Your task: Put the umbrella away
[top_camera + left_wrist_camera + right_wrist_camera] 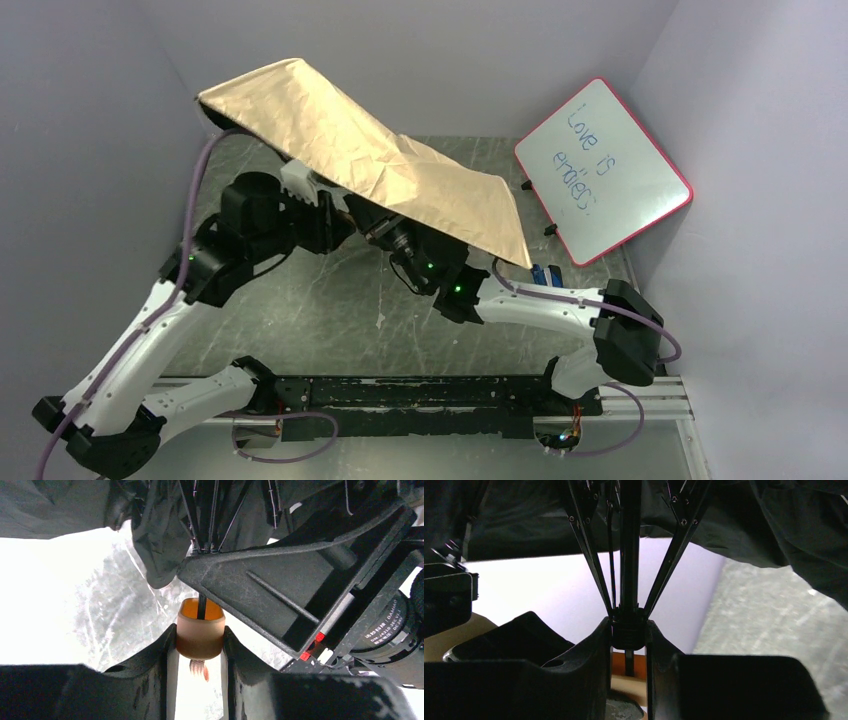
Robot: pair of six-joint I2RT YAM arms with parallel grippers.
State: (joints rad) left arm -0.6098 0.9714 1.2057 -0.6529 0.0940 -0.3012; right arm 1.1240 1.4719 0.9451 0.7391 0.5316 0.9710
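Note:
Next, my left gripper lets go of the umbrella on the middle of the marbled table (408,250), across from the small blue object.
The umbrella (370,165) is held above the table, its tan canopy partly spread and tilted, with both grippers showing below its edge in the top view. In the left wrist view my left gripper (200,637) is shut on the umbrella's short tan-orange handle (200,630), with the black shaft rising from it. My right gripper (629,630) is shut on the black runner (628,630) on the shaft, where the thin ribs (589,545) fan upward. Black fabric (749,520) hangs above. The handle (624,667) shows just below the runner.
A pink-framed whiteboard (603,170) leans against the right wall at the back. A small blue object (541,273) lies just below it. Grey walls close in on the left, back and right of the marbled table (330,310).

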